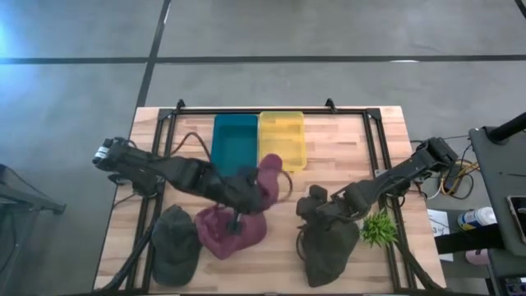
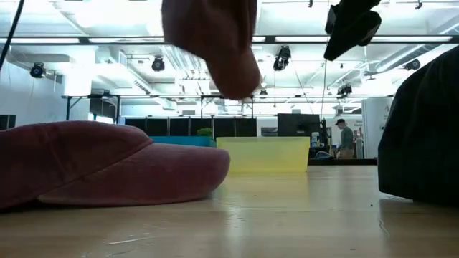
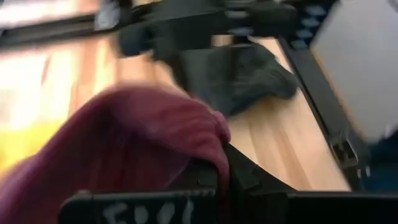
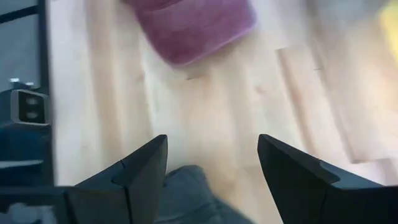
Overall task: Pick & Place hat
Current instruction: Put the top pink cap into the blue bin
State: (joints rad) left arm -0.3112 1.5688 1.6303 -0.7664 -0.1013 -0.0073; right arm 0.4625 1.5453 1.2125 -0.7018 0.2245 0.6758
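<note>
My left gripper should bring the maroon hat down in front of the bins (image 1: 244, 215), between the dark green hat and the dark hat, and pass it to my right gripper there.
A maroon hat (image 1: 268, 171) hangs above the table in front of the bins, with my left gripper (image 1: 249, 191) shut on it; the low view shows it high up (image 2: 215, 43). A second maroon hat (image 1: 232, 232) lies flat on the table below it. A dark green hat (image 1: 175, 244) lies at the near left. My right gripper (image 4: 211, 155) stands open just above the far end of a dark hat (image 1: 329, 247) at the near right and touches nothing. My left gripper pinches a bunched edge of the maroon hat (image 3: 216, 152) between its two fingers. The fingers come slanting down from the table's left. The cloth bulges out beyond the fingertips, and the hat hangs clear of the table, slack.
A teal bin (image 1: 234, 141) and a yellow bin (image 1: 282, 136) stand side by side at the table's far middle. A small green plant (image 1: 379, 228) sits at the right, beside the dark hat. A black frame (image 1: 374, 148) runs along the table's sides and far edge.
</note>
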